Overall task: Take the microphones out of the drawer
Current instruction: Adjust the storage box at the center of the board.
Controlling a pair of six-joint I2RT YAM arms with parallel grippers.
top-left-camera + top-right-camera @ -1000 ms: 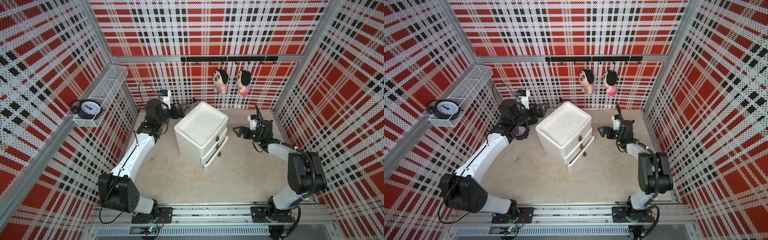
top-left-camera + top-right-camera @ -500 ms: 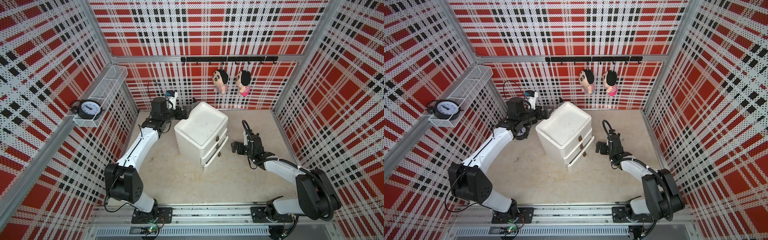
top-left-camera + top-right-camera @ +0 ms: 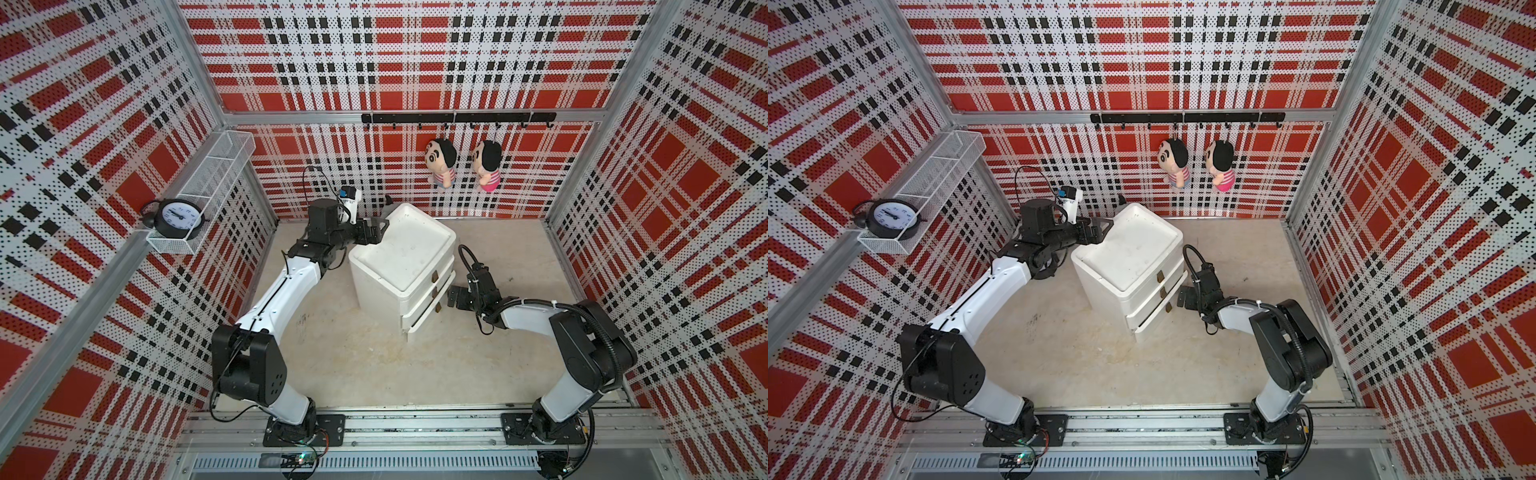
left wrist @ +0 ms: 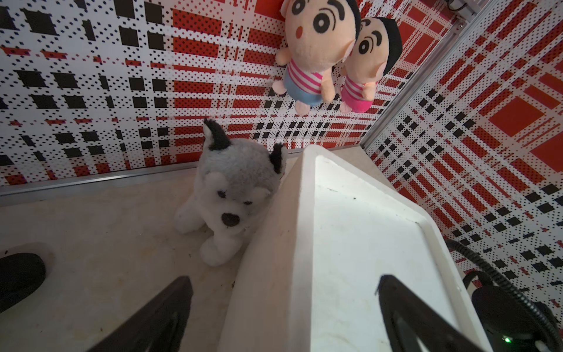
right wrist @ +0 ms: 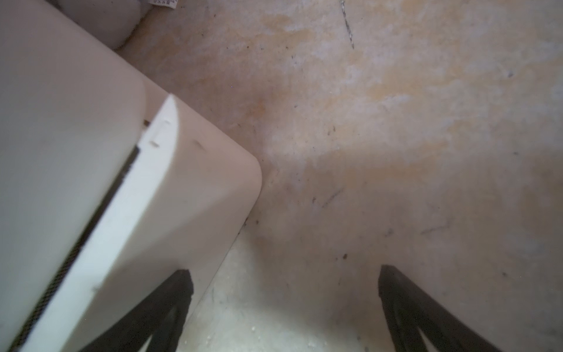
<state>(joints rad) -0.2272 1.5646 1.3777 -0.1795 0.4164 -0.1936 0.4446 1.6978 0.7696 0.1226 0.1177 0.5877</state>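
Note:
The robot's right gripper needs to close on the brown tab (image 3: pixel 435 275) of the upper drawer, just below the top of the white cabinet.
The white cabinet (image 3: pixel 401 253) (image 3: pixel 1129 249) stands mid-floor with three drawers. Its lower drawer (image 3: pixel 424 322) (image 5: pixel 122 213) sticks out a little, showing only a dark gap. The microphone is hidden. My left gripper (image 3: pixel 380 230) (image 3: pixel 1104 228) (image 4: pixel 283 283) is open and straddles the back left rim of the cabinet top, one finger over the top and one outside it. Low by the floor, my right gripper (image 3: pixel 451 295) (image 3: pixel 1181 297) (image 5: pixel 285 274) is open and empty at the right end of the drawer fronts, one finger against the drawer's corner.
A husky plush (image 4: pixel 234 189) sits on the floor against the cabinet's back. Two dolls (image 3: pixel 440 162) (image 3: pixel 486 164) hang from a hook rail (image 3: pixel 457 118) on the back wall. A clock (image 3: pixel 178 214) sits in a wire shelf (image 3: pixel 208 183) on the left wall.
My left gripper swung right onto the cabinet's back left corner. My right arm dropped low and moved in towards the drawer fronts. Both grippers stayed open.

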